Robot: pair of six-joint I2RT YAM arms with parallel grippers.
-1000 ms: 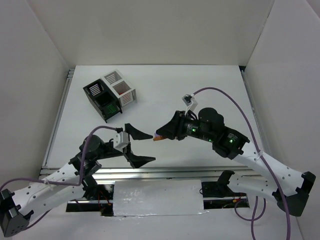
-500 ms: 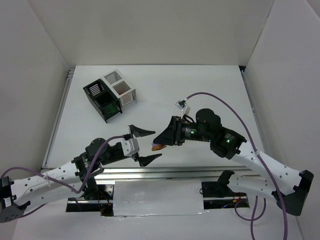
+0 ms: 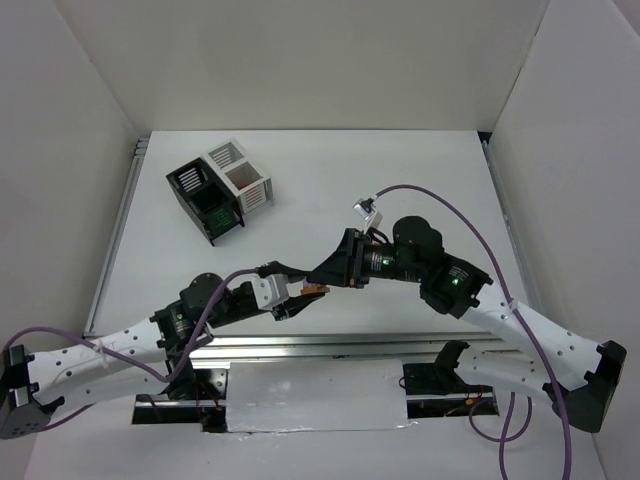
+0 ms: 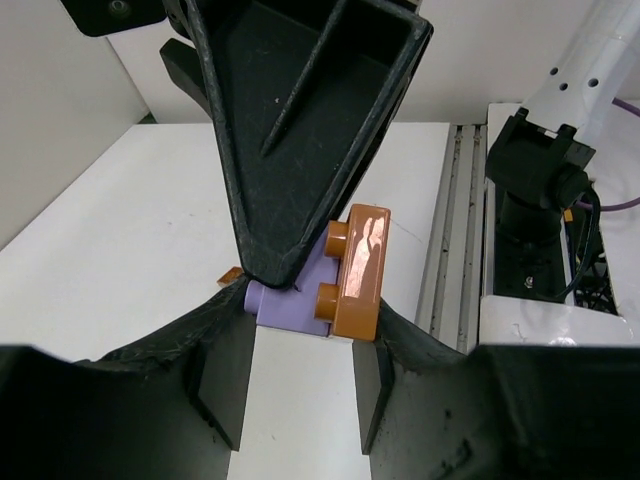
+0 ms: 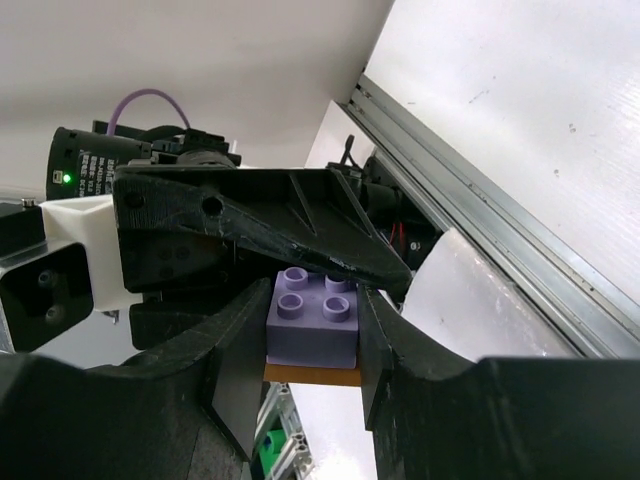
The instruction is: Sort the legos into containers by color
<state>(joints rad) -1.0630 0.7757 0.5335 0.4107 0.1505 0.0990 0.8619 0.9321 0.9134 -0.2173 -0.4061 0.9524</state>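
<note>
The left gripper's fingers squeeze the purple brick and orange plate together, so the right gripper will grab the orange plate point(image 4: 362, 268) by its ends before pulling them apart.
A pale purple lego point(image 5: 312, 320) stuck to an orange lego plate point(image 5: 312, 374) hangs above the table's near edge. My right gripper point(image 5: 312, 345) is shut on the purple brick's sides. My left gripper point(image 4: 305, 315) meets it from the opposite side. One left finger presses the orange plate point(image 4: 357, 270) and the other touches the purple brick point(image 4: 290, 300). In the top view the stack point(image 3: 314, 291) sits between the left gripper point(image 3: 297, 291) and the right gripper point(image 3: 322, 277). The joined containers, black point(image 3: 188, 181) and white point(image 3: 257, 196), stand at the far left.
Something green lies in the black bin and something red in the white bin. A metal rail point(image 3: 340, 343) runs along the table's near edge under both grippers. White walls close in the table on three sides.
My left gripper moved right to the stack and closed its wide-open jaws onto it. The right gripper dropped slightly toward the near edge, still holding the bricks.
</note>
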